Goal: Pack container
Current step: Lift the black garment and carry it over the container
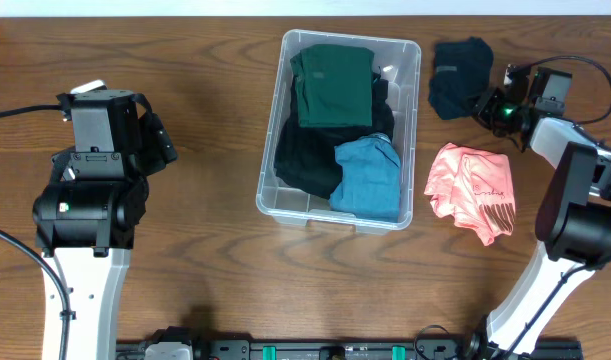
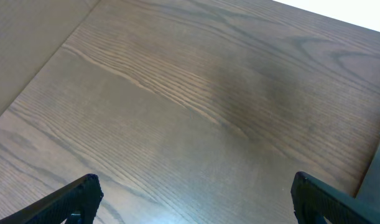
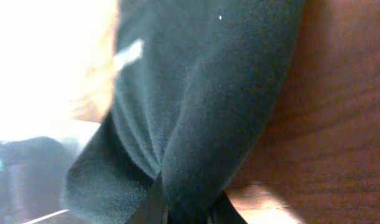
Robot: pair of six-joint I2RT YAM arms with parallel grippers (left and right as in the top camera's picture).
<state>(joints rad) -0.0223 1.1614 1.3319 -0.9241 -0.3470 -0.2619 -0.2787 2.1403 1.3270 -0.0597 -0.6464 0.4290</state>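
Observation:
Next, my right gripper lets go of the dark navy garment over the dark green garment's edge (image 1: 311, 108) farthest from the pink garment.
The clear plastic container (image 1: 285, 205) stands at the table's middle. It holds a folded dark green garment (image 1: 333, 88), a black garment (image 1: 307, 160) and a blue garment (image 1: 370, 178). A dark navy garment (image 1: 459, 76) lies right of the container at the back. My right gripper (image 1: 488, 103) is shut on its right edge; the right wrist view shows the dark cloth (image 3: 196, 106) pinched between the fingers (image 3: 186, 208). A pink garment (image 1: 473, 188) lies on the table in front of it. My left gripper (image 2: 193, 196) is open and empty over bare wood at the left.
The left arm (image 1: 90, 200) stands at the table's left side and the right arm (image 1: 575, 200) at the right side. A cable (image 1: 585, 62) runs behind the right wrist. The container's near wall faces the table's front edge.

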